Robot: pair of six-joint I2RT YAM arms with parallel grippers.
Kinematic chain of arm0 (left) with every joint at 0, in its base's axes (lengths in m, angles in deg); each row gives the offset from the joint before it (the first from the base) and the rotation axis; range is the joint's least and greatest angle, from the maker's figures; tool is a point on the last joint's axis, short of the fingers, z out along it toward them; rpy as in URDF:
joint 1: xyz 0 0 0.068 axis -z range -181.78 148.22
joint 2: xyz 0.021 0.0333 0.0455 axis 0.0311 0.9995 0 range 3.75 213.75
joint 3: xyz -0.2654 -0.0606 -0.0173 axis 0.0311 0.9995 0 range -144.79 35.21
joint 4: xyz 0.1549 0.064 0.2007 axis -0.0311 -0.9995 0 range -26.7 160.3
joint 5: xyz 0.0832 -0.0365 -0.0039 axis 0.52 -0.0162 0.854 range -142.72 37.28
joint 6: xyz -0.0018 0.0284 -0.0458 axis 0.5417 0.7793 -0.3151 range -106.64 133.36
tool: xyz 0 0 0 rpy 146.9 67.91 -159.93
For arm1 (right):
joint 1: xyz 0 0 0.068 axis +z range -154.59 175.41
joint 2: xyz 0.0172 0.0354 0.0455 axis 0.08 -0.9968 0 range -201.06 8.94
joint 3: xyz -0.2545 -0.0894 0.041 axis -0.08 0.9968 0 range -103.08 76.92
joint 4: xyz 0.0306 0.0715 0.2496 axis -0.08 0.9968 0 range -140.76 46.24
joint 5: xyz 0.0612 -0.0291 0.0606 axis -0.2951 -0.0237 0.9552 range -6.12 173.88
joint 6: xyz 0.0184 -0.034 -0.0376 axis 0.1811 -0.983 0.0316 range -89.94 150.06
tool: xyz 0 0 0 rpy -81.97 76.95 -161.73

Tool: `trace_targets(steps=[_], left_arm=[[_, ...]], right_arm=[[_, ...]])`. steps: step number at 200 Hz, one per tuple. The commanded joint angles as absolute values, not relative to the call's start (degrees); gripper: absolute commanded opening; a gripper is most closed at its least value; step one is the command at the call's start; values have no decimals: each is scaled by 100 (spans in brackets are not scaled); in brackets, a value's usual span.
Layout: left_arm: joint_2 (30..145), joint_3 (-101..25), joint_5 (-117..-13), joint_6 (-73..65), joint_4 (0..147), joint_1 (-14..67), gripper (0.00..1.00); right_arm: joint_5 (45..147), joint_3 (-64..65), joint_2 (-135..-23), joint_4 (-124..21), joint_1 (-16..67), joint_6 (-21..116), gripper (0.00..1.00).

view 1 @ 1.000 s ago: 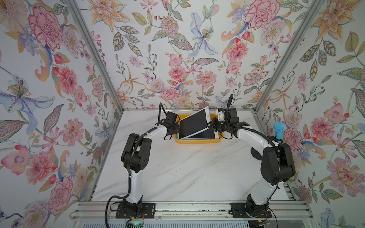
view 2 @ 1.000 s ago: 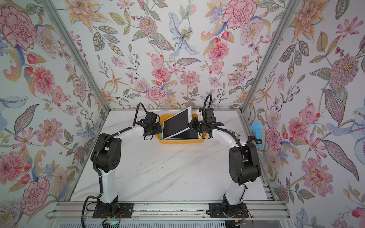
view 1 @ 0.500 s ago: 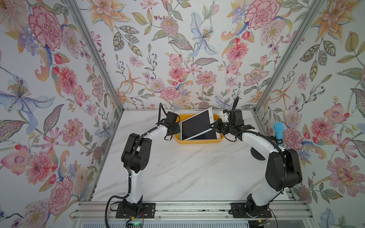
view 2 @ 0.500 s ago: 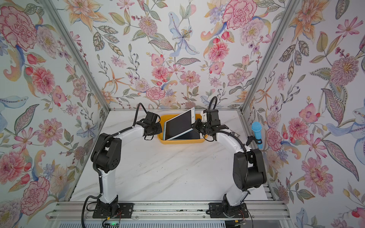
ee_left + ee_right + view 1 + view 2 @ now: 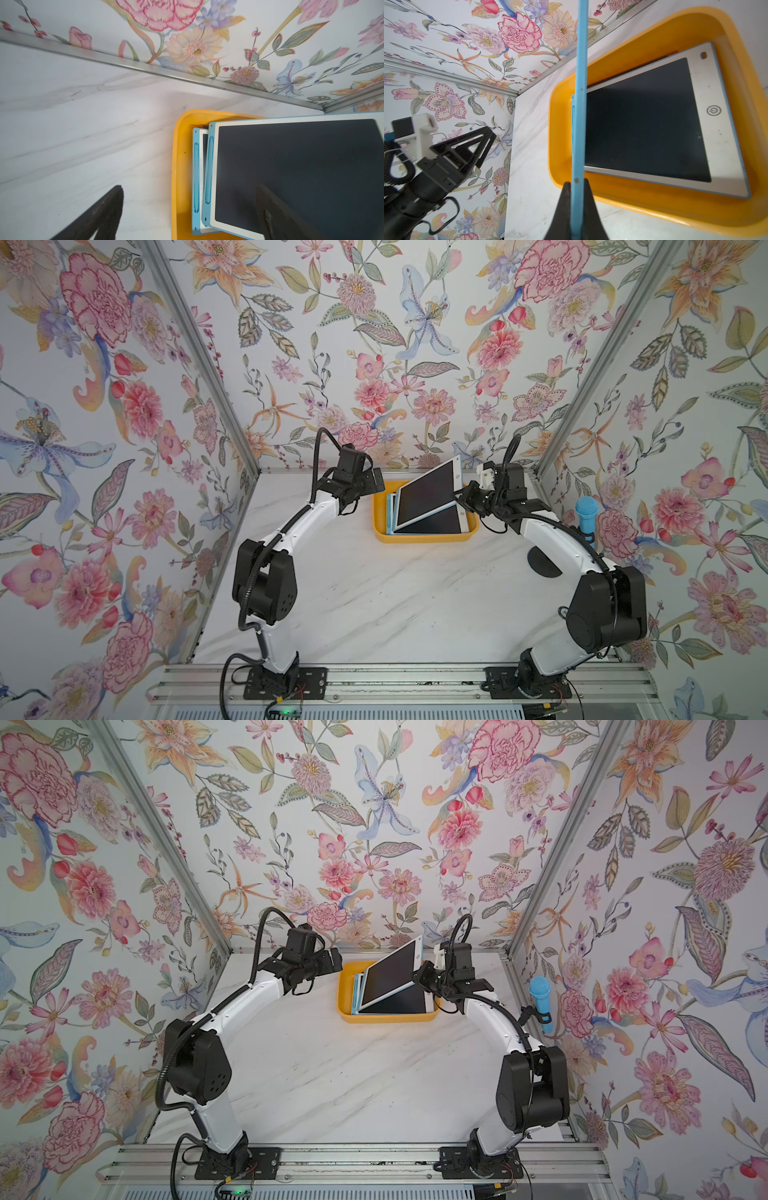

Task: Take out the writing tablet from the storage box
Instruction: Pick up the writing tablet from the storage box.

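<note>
Next, I release the writing tablet, now tilted with one end in the box, from my right gripper on the marble table [image 5: 315, 501] [image 5: 532, 124] next to the storage box, under my left gripper.
The yellow-orange storage box [image 5: 419, 540] [image 5: 390, 1020] sits at the back of the table. One writing tablet [image 5: 428, 495] [image 5: 390, 979], dark-screened with a white and blue frame, stands tilted. Its left end is down in the box and its right end is raised. My right gripper [image 5: 461, 499] [image 5: 578, 199] is shut on that raised edge, seen edge-on as a blue strip [image 5: 580, 104]. My left gripper [image 5: 376, 483] [image 5: 190, 209] stands open over the box's left rim [image 5: 180, 166], holding nothing. Another tablet [image 5: 643, 128] [image 5: 196, 176] lies flat in the box.
The floral back wall and its metal rail [image 5: 166, 74] run close behind the box. A blue toy microphone [image 5: 587, 516] [image 5: 540, 998] stands near the right wall. The marble table [image 5: 395, 605] stretches bare in front of the box.
My left gripper has opened and let go of the box's left rim. The right gripper keeps its hold and has shifted right, with the tablet tilted more steeply.
</note>
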State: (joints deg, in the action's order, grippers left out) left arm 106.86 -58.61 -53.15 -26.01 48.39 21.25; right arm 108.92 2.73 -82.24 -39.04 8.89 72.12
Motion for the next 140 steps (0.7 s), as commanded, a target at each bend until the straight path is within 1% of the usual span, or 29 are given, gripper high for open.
trace_targets(steps=[1, 37, 41, 76, 98, 140], left_arm=[[10169, -5901, -5174, -2352, 4416, 1912, 100], [9393, -5338, -5347, -2246, 4345, 1373, 100], [9172, -5293, -5376, -2233, 4325, 1324, 100], [8491, -4854, -5542, -2102, 4195, 847, 100], [8208, -4769, -5680, -2036, 4031, 675, 100], [7781, -4610, -5817, -1956, 3867, 519, 100]], right_arm=[[10875, -220, -8087, -4030, 1009, 7270, 0], [10884, -930, -8387, -4068, 1381, 7483, 0], [10884, -1005, -8429, -4095, 1428, 7527, 0], [10921, -1397, -8884, -4835, 1854, 8171, 0], [10984, -1579, -9400, -5481, 2171, 8680, 0], [10408, -2287, -10714, -6413, 2999, 9306, 0]])
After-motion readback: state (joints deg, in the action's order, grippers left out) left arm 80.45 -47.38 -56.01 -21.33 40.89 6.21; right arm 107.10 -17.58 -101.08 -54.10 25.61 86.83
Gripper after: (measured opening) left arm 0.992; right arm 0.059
